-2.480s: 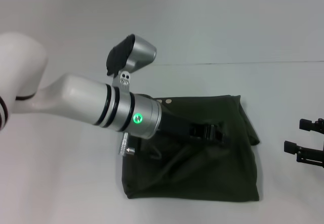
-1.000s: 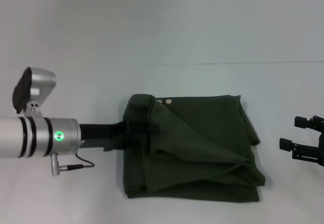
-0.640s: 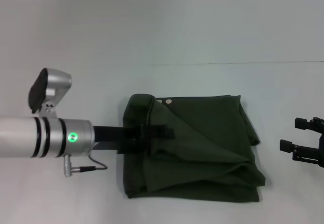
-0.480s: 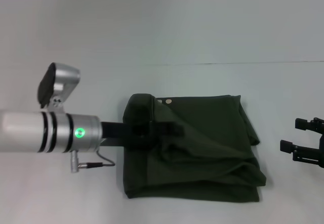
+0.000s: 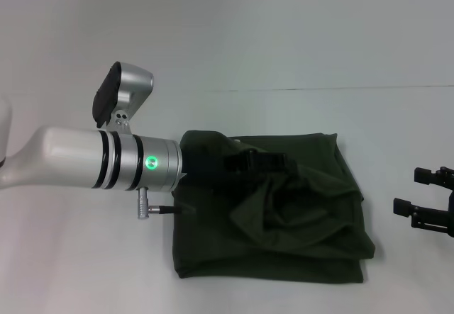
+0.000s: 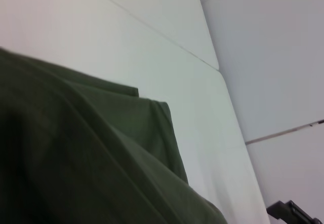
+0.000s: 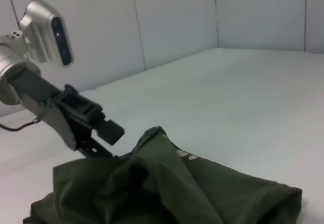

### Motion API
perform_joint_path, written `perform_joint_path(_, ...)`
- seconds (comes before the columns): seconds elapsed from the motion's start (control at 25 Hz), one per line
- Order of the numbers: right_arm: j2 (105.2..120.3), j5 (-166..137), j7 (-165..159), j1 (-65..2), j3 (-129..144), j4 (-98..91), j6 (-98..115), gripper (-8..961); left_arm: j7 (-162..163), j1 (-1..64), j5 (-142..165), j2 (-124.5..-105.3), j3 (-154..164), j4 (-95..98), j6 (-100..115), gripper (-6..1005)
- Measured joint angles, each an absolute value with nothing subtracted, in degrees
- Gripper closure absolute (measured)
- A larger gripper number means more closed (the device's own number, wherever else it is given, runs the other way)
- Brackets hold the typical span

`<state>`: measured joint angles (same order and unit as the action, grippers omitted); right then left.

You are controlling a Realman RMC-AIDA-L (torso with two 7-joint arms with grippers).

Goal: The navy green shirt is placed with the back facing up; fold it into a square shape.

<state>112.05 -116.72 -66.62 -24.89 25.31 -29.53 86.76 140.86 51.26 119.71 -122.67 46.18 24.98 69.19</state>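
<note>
The shirt's top layer lies bunched over the middle of the shirt, so next my left gripper backs off, takes the fold again and pulls it to the shirt's far edge (image 5: 291,138).
The navy green shirt (image 5: 298,247) lies folded into a rough rectangle on the white table, plain side up, with two small pale dots near its far edge. My left gripper (image 5: 273,164) reaches in from the left over the shirt's far half, open above a fold of cloth that bunches beneath it. In the right wrist view the left gripper (image 7: 104,139) stands at the raised edge of the shirt (image 7: 202,193). Dark cloth of the shirt (image 6: 76,158) covers the lower left of the left wrist view. My right gripper (image 5: 418,190) sits open, parked to the shirt's right.
The white table (image 5: 85,264) runs back to a seam with the wall (image 5: 319,88). A thin cable and plug (image 5: 145,208) hang under my left wrist. Bare table surrounds the shirt on all sides.
My left gripper has travelled from the shirt's left edge rightward over it, pulling the top layer along so it now bunches in the middle. The right arm has stayed still.
</note>
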Motion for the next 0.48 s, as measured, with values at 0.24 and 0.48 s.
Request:
perform_joint_path(0.24, 112.12, -116.7, -66.6, -24.9, 25.3, -29.5, 86.9, 63, 142.8, 50.0, 120.2, -121.66, 46.4, 25.4, 68.3, 137)
perform_joint_path(0.48, 112.13, -116.7, -66.6, -24.9, 25.3, -29.5, 86.9, 63, 144.4, 46.3, 120.2, -119.69, 46.0, 25.6, 69.4, 138)
